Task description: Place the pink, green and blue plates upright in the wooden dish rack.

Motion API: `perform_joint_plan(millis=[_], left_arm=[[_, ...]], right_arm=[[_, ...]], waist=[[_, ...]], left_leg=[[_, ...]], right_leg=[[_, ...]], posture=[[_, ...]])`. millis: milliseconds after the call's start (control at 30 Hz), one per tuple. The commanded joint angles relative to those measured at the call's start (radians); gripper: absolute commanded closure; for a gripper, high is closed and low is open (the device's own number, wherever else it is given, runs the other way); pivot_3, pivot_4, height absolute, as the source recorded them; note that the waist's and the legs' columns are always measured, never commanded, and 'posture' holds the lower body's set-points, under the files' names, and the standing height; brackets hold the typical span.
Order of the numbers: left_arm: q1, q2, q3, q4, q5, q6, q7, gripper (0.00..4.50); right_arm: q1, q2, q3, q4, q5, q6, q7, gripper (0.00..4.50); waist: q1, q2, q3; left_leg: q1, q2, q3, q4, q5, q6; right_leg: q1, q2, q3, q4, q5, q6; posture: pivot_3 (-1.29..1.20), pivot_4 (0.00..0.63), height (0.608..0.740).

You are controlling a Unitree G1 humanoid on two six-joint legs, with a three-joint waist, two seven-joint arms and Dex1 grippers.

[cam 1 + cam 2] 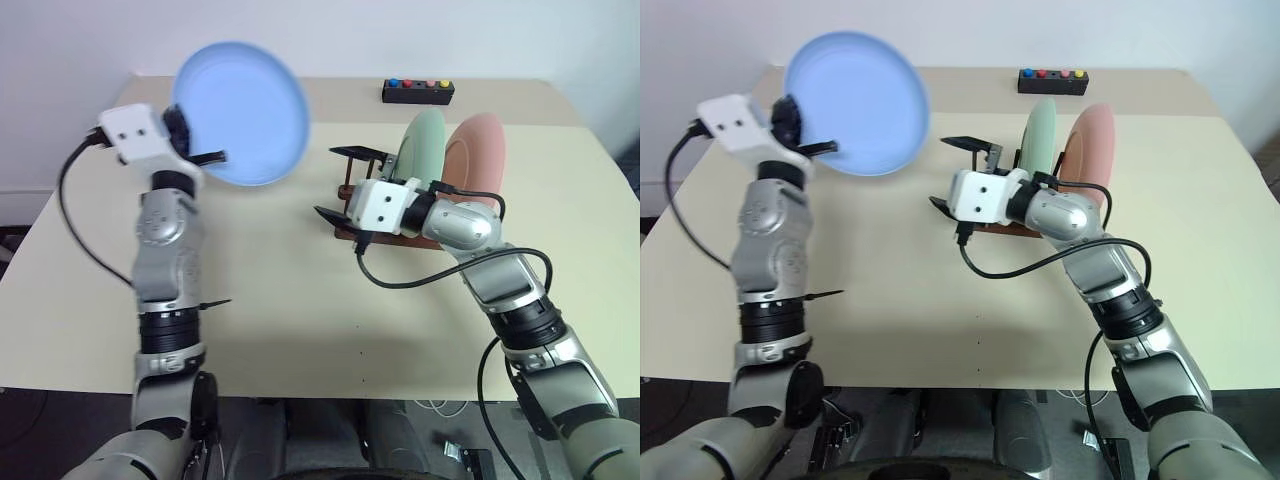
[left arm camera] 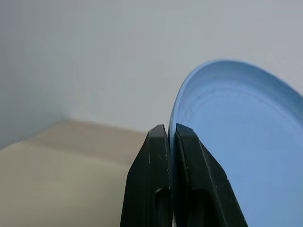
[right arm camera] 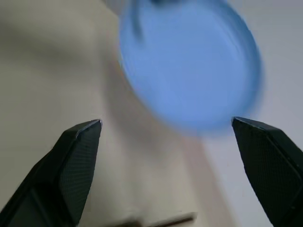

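Note:
Next, my left gripper releases the blue plate in the air [image 1: 320,108] next to the green plate, so that it passes over to my right gripper.
My left gripper [image 1: 212,157] is shut on the rim of the blue plate [image 1: 245,110] and holds it raised and nearly upright above the table's left side. In the left wrist view its fingers [image 2: 187,156] pinch the plate's edge [image 2: 236,142]. The green plate [image 1: 425,145] and the pink plate [image 1: 480,150] stand upright side by side in the wooden dish rack [image 1: 341,233] at centre right. My right gripper [image 1: 340,185] is open in front of the rack's left end, its jaws wide apart and pointing toward the blue plate [image 3: 189,66], with nothing between them.
A small black box with coloured buttons [image 1: 418,91] lies at the far edge of the beige table [image 1: 300,320]. A white wall rises behind the table. Cables hang from both arms.

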Motion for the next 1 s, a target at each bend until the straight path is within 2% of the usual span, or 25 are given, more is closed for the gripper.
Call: perform_joint_plan(millis=[33, 167, 333, 633, 733, 967, 1000], left_arm=[[-0.026, -0.017, -0.026, -0.088, 0.031, 0.027, 0.033, 4.43], [-0.037, -0.04, -0.111, -0.143, 0.072, 0.101, 0.03, 4.43], [-0.04, -0.052, -0.161, -0.193, 0.088, 0.147, 0.005, 4.43], [-0.046, -0.079, -0.168, -0.235, 0.06, 0.212, -0.032, 4.43], [-0.048, -0.078, -0.168, -0.24, 0.064, 0.218, -0.037, 4.5], [-0.058, -0.101, -0.132, -0.243, 0.035, 0.226, -0.037, 4.5], [-0.059, -0.103, -0.128, -0.243, 0.033, 0.228, -0.039, 4.5]], right_arm=[[-0.017, 0.012, 0.006, 0.01, -0.056, -0.058, -0.033, 0.0], [-0.027, 0.017, 0.043, 0.041, -0.14, -0.122, -0.047, 0.0], [-0.034, 0.024, 0.049, 0.08, -0.19, -0.153, -0.07, 0.0], [-0.05, 0.03, 0.049, 0.126, -0.252, -0.156, -0.103, 0.0], [-0.053, 0.028, 0.046, 0.137, -0.266, -0.157, -0.109, 0.94], [-0.058, 0.028, 0.04, 0.144, -0.288, -0.158, -0.138, 4.48], [-0.058, 0.027, 0.041, 0.145, -0.288, -0.159, -0.142, 4.48]], waist=[[-0.006, 0.0, 0.0], [-0.005, 0.0, 0.0], [-0.004, 0.0, 0.0], [-0.004, 0.0, 0.0], [-0.004, 0.0, 0.0], [-0.005, 0.0, 0.0], [-0.004, 0.0, 0.0]], left_leg=[[0.0, 0.0, 0.0, 0.0, 0.0, 0.0], [0.0, 0.0, 0.0, 0.0, 0.0, 0.0], [0.0, 0.0, 0.0, 0.0, 0.0, 0.0], [0.0, 0.0, 0.0, 0.0, 0.0, 0.0], [0.0, 0.0, 0.0, 0.0, 0.0, 0.0], [0.0, 0.0, 0.0, 0.0, 0.0, -0.001], [0.0, 0.0, 0.0, 0.0, 0.0, -0.001]], right_leg=[[0.0, 0.0, 0.0, 0.0, 0.0, 0.0], [-0.001, 0.0, 0.0, 0.001, 0.0, 0.0], [0.0, 0.0, 0.0, 0.001, 0.0, 0.0], [0.0, 0.0, 0.0, 0.001, 0.0, 0.0], [0.0, 0.0, 0.0, 0.001, 0.0, 0.0], [0.0, 0.0, 0.0, 0.001, 0.0, 0.0], [0.0, 0.0, 0.0, 0.001, 0.0, 0.0]], posture=[[0.0, 0.15, 0.734], [0.0, 0.15, 0.734], [0.0, 0.15, 0.734], [0.0, 0.15, 0.734], [0.0, 0.15, 0.734], [0.0, 0.15, 0.734], [0.0, 0.15, 0.734]])
